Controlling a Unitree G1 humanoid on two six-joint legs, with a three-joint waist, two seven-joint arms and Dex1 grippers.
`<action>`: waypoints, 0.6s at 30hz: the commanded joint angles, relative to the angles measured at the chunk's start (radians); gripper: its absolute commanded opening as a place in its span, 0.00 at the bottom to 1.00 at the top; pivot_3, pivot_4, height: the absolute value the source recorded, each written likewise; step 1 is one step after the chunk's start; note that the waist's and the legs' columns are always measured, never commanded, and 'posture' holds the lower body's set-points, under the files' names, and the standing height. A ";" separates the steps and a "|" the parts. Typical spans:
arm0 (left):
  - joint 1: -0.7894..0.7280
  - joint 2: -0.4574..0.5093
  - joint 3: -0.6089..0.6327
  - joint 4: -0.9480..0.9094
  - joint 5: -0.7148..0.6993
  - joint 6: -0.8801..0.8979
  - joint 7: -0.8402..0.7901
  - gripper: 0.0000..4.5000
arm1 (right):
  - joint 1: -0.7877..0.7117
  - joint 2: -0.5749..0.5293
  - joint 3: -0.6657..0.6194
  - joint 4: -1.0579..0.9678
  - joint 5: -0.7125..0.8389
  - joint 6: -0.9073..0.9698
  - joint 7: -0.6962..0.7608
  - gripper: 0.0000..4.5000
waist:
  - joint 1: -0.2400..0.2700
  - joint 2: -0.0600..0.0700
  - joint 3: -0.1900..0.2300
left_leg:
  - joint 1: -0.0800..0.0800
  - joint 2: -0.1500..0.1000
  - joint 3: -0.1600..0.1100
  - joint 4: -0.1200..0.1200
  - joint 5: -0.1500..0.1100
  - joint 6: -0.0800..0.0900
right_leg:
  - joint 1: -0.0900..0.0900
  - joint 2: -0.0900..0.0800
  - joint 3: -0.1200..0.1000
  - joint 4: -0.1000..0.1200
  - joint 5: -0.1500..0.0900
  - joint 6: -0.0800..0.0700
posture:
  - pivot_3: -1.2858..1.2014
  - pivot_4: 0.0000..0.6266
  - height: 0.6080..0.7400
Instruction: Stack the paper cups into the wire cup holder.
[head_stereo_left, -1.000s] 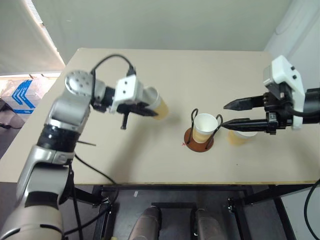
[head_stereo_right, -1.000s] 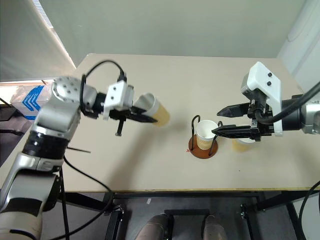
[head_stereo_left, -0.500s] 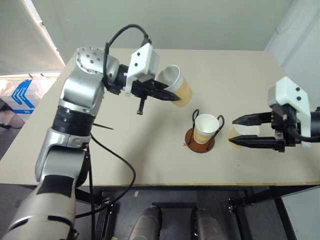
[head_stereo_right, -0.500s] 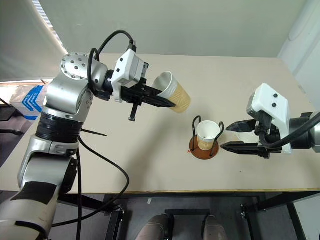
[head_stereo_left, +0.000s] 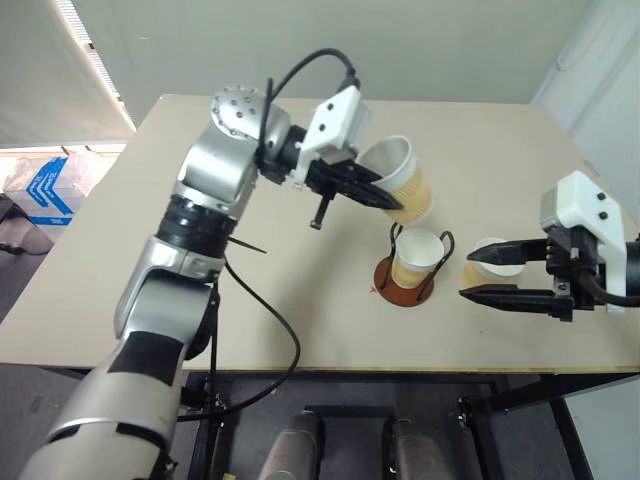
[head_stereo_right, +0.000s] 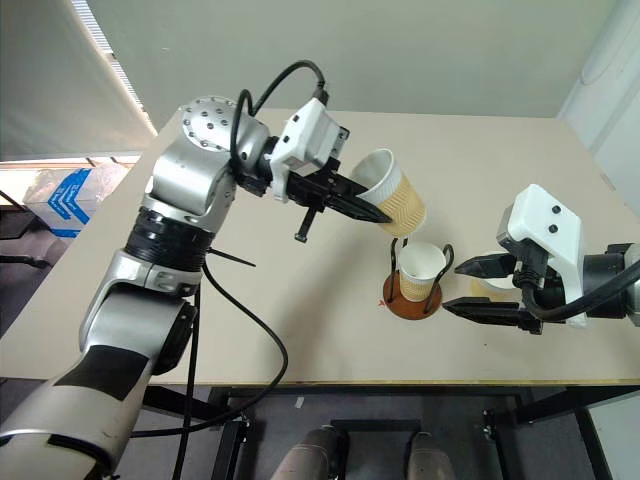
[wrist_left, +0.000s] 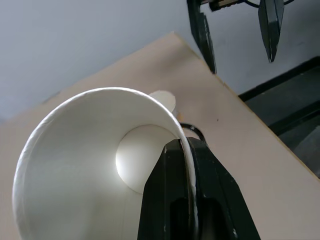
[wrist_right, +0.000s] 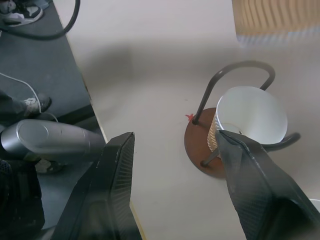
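I need to use my left gripper to release the tan paper cup inside the cup standing (head_stereo_left: 418, 250) between the black loops of the holder.
My left gripper (head_stereo_left: 385, 200) is shut on the rim of a tan paper cup (head_stereo_left: 402, 182), which it holds tilted in the air just above and behind the wire cup holder (head_stereo_left: 398, 287). A second paper cup (head_stereo_left: 418, 255) stands upright inside the holder's black loops. The third cup (head_stereo_left: 490, 262) rests on the table to the holder's right, partly behind my right gripper (head_stereo_left: 468, 275). That gripper is open and empty, level with the holder and pointing at it. In the left wrist view the fingers (wrist_left: 185, 200) pinch the cup wall (wrist_left: 75, 165). The right wrist view shows the holder (wrist_right: 197, 145).
The beige table (head_stereo_left: 300, 290) has its front edge close below the holder and the right gripper. A black cable (head_stereo_left: 250, 300) hangs from my left arm over the table's front left. A blue box (head_stereo_left: 45, 190) lies on the floor at far left.
My left arm has carried the held cup to the right and upward, from the table's middle left to just above the holder. The right gripper drew back a little from the holder.
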 joint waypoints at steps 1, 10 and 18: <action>-0.039 -0.021 0.000 0.031 0.018 -0.064 -0.025 0.02 | 0.005 -0.020 -0.055 -0.016 0.036 -0.009 -0.028 0.61 | 0.000 0.000 0.000 | 0.000 0.000 0.000 0.000 0.000 0.001 | 0.000 0.000 0.000 0.000 0.000 0.000 | 0.52 0.24 1.00; -0.043 -0.060 -0.057 0.092 0.083 -0.200 -0.052 0.02 | 0.035 -0.042 -0.088 -0.021 0.087 -0.016 -0.072 0.61 | 0.002 0.000 0.000 | -0.001 0.000 0.000 0.000 -0.001 0.001 | 0.000 0.000 0.000 0.000 0.001 0.006 | 0.52 0.24 1.00; -0.044 -0.105 -0.122 0.147 0.163 -0.335 -0.045 0.02 | 0.039 -0.057 -0.070 -0.007 0.102 -0.045 -0.084 0.61 | 0.006 0.000 0.000 | -0.003 0.000 0.000 0.001 -0.001 -0.002 | 0.000 0.000 0.000 0.000 -0.001 0.009 | 0.52 0.24 1.00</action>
